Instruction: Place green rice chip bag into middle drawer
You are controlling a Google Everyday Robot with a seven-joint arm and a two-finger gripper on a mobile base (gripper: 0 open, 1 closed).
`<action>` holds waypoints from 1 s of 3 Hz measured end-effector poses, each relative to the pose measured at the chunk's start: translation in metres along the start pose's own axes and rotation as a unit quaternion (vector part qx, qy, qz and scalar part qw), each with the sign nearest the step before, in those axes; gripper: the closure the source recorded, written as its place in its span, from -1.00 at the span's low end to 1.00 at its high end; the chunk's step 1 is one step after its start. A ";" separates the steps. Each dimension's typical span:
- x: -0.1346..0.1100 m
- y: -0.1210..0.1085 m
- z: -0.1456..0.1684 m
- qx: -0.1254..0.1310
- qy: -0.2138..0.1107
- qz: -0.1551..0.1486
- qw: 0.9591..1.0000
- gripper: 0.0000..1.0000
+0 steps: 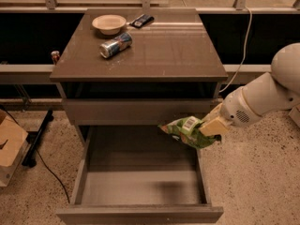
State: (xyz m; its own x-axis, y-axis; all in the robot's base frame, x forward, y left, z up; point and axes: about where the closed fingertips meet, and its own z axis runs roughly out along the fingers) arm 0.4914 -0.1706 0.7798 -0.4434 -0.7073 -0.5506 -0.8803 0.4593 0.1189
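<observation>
Next, my gripper sets the green rice chip bag free on the drawer's grey bottom, toward the side [169,173] that is nearest to my arm.
The green rice chip bag [186,131] is a crinkled light-green foil bag with a small white barcode label. My gripper [209,127] is shut on its right end and holds it in the air over the right side wall of the middle drawer [140,186]. The drawer is pulled out wide, with a bare grey floor and nothing inside. The bag's shadow falls on the drawer floor near the right front. My white arm comes in from the right.
On the cabinet top [178,50] lie a blue-silver drink can [115,45] on its side, a pale bowl [109,23] and a dark small object [141,20]. A shut upper drawer front [136,111] sits above. A cardboard box [9,149] stands at left on the speckled floor.
</observation>
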 end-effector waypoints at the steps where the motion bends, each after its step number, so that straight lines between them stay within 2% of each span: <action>1: 0.014 -0.018 0.043 -0.015 -0.021 0.035 0.999 1.00; 2: 0.026 -0.033 0.084 -0.030 -0.023 0.061 0.997 1.00; 3: 0.046 -0.038 0.127 -0.051 -0.029 0.099 0.993 1.00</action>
State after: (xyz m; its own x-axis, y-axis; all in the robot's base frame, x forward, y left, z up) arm 0.5257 -0.1527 0.6452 -0.6020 -0.5753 -0.5537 -0.7905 0.5272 0.3117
